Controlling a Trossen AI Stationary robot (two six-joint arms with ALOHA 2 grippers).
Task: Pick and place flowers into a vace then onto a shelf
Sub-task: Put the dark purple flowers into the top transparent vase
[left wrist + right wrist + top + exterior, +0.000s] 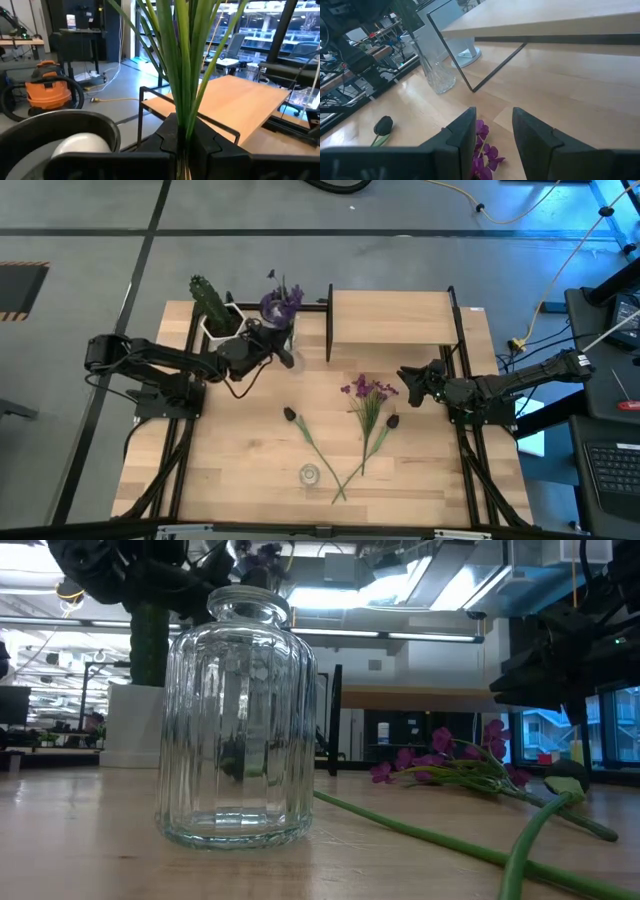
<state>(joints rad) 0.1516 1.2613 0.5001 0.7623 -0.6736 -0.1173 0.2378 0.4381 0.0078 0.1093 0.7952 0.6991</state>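
Note:
I need to use my left gripper to release the violet flowers in the tall glass vase (297, 352) by the shelf's near black post.
My left gripper (262, 345) is by the table's far left, beside the white-potted cactus (213, 308), shut on the darker violet bunch (281, 303). A tall glass vase (436, 70) stands by the shelf's left post. The pinker bunch (368, 390) lies flat on the table in front of the shelf (390, 317), with its stems pointing to the near edge. My right gripper (405, 383) hangs open just above its blooms (482, 150), which show between the fingers. My left gripper pinches the violet bunch's green stems (182, 115) between its two fingers (205, 142), all gathered together. The stems rise out of the fingers and fan apart; the blooms lie beyond this frame. The fingers hide the lower stem ends.
A ribbed glass jar (309, 474) stands near the table's near edge and fills the low view (238, 720). Two dark-budded stems (290, 414) (392, 420) lie on the table, crossing near the jar. The shelf's black posts (497, 67) stand close to the vase.

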